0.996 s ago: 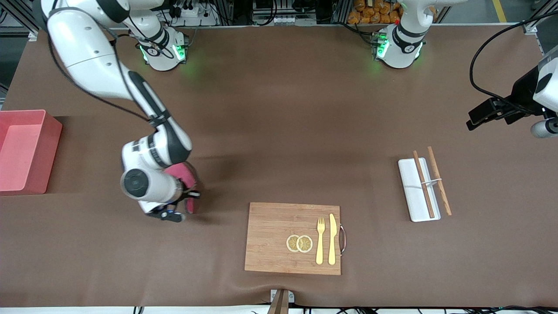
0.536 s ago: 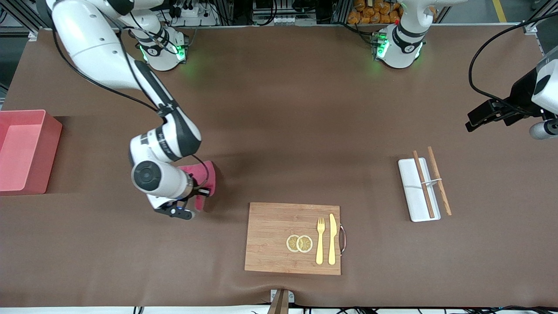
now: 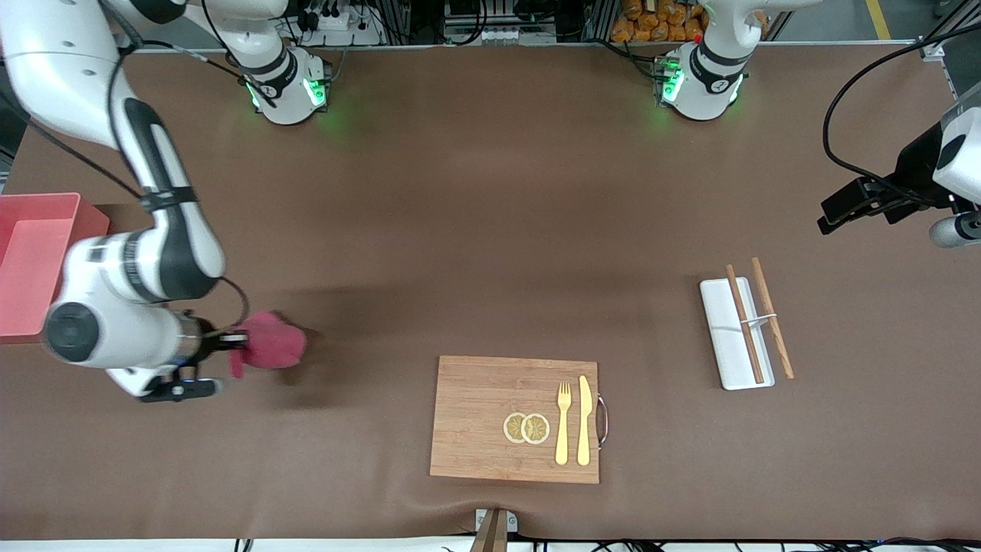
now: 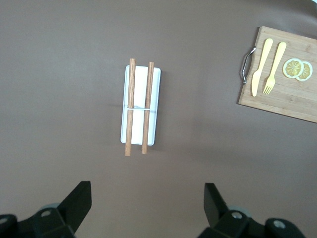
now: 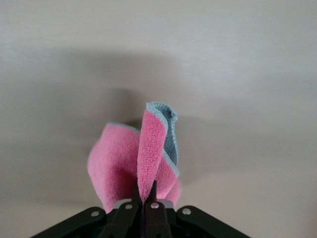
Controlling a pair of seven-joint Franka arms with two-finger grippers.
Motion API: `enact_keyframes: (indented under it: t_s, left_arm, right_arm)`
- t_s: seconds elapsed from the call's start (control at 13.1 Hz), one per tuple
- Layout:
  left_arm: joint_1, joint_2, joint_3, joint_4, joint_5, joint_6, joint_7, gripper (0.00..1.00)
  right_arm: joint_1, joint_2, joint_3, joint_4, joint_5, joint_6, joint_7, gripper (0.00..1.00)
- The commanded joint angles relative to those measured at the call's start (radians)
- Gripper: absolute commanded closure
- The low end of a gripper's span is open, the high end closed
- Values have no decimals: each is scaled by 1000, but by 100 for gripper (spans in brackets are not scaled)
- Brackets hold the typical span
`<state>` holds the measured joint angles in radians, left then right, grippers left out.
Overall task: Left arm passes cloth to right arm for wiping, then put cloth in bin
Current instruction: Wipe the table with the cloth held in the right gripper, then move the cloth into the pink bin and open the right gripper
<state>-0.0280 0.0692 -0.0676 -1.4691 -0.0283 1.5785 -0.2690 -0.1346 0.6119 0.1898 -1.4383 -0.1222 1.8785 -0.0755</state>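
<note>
My right gripper will let go of the raspberry-red cloth inside the pink bin (image 3: 28, 312), near the corner of the bin that is closest to the wooden board.
My right gripper (image 3: 234, 340) is shut on the raspberry-red cloth (image 3: 270, 348) and holds it over the brown table, between the pink bin (image 3: 27, 261) and the wooden board (image 3: 475, 418). In the right wrist view the cloth (image 5: 124, 163) sticks out folded from the shut fingers (image 5: 134, 194), showing a grey-blue edge. The bin stands at the right arm's end of the table, partly hidden by the right arm. My left gripper (image 3: 847, 207) is open and empty, held high over the left arm's end; its fingertips (image 4: 81, 196) stand wide apart.
The board carries two lemon slices (image 3: 526, 428), a yellow fork (image 3: 563, 422) and a knife (image 3: 584, 420). A white tray (image 3: 728, 337) with two wooden chopsticks (image 3: 747, 322) lies toward the left arm's end, also in the left wrist view (image 4: 141, 111).
My right arm swung toward the board and then back toward the bin's end with the cloth in its grip. The left arm has stayed in place.
</note>
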Motion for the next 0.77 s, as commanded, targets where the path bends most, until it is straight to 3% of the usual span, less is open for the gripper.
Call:
enact_keyframes:
  t_s: [0.0,0.23,0.46,0.69]
  left_arm:
    - [-6,-17,3,-14,16,9,11,0]
    - [-7,-19,3,-19,16,-2,-1,0]
    - [-7,-22,2,-22,18,-28,-3,0]
    - [-7,-31,2,-40,21,-51,-4,0]
  right_arm:
    - [-98,-67,14,-8,-30,-53,-194,100]
    - [-241,-100,16,28,-17,-93,-537,100]
    - [-324,-101,14,145,-28,-214,-725,100]
    - [-420,-100,13,238,-25,-233,-974,100]
